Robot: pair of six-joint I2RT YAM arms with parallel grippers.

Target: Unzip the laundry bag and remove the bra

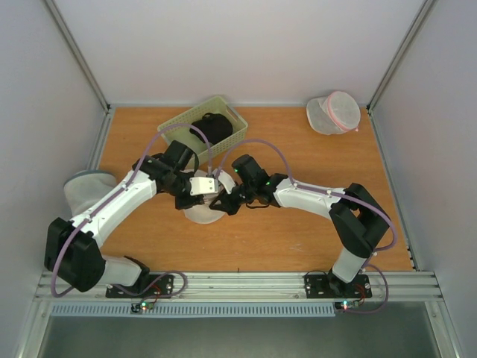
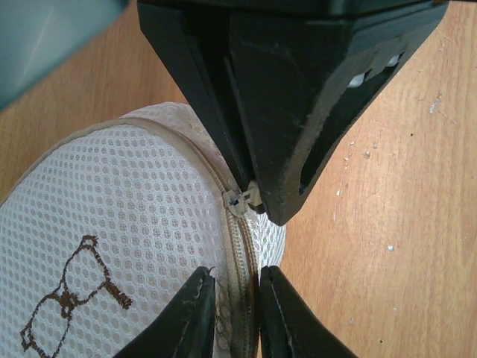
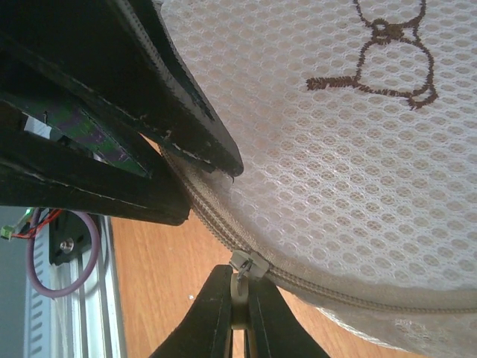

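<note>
Next, I open my left gripper, as it spans both sides of the zip below the slider, and take only the zip's side [image 2: 229,257] along the laundry bag's top.
The laundry bag [image 1: 198,215] is a round cream-white mesh bag lying on the table under both grippers. It fills the left wrist view [image 2: 112,201] and the right wrist view [image 3: 350,149], with a brown stitched drawing on its top. My left gripper [image 2: 237,298] is shut on the zip band at the bag's edge and also shows from above [image 1: 215,191]. My right gripper [image 3: 239,306] is shut on the zip pull [image 3: 240,294], just below the slider [image 3: 250,264]. From above it [image 1: 225,203] sits right next to the left gripper. The zip shows no opening. The bra is hidden.
A green basket [image 1: 237,128] holding a dark item stands at the back centre. A white mesh bag with a pink zip [image 1: 334,112] is at the back right. A greyish-white mesh bag [image 1: 83,190] lies at the left, beside my left arm.
</note>
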